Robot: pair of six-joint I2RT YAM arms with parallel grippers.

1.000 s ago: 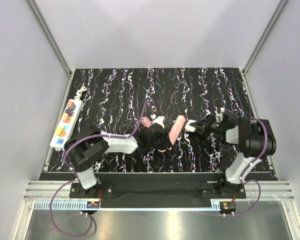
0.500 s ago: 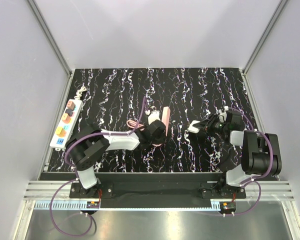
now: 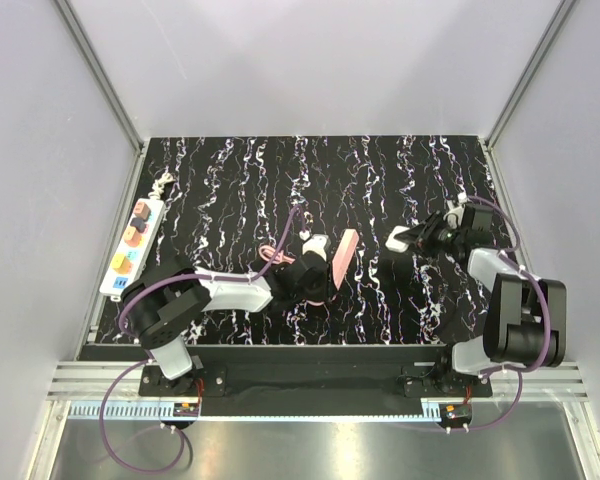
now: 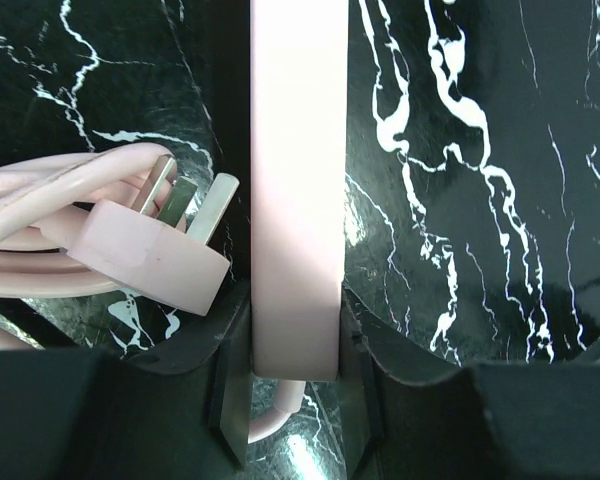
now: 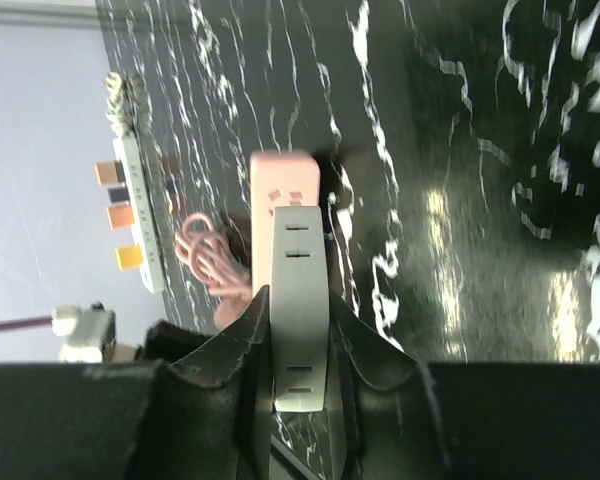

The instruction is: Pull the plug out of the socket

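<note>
The white adapter block will be put down by my right gripper midway between the pink power strip and the far tabletop corner (image 3: 413,191) nearest it.
The socket, a long white power strip (image 3: 130,248) with orange, yellow and blue patches, lies along the table's left edge, untouched; it also shows in the right wrist view (image 5: 138,210). My left gripper (image 3: 325,280) is shut on one end of a pink power strip (image 3: 344,256), seen between the jaws in the left wrist view (image 4: 298,180). Its pink plug (image 4: 150,255) and coiled cord (image 3: 272,253) lie beside it. My right gripper (image 3: 412,240) is shut on a small white adapter block (image 3: 400,239), also seen in its wrist view (image 5: 300,300), held apart from the pink strip (image 5: 285,180).
The black marbled tabletop (image 3: 380,180) is fenced by grey walls and aluminium rails on three sides. Both arm bases stand at the near edge. The white strip's bundled cord (image 3: 162,185) lies at its far end.
The white adapter block touched the pink strip's end a second ago. My right gripper has carried it right, leaving a gap. My left gripper shifted the pink strip slightly left.
</note>
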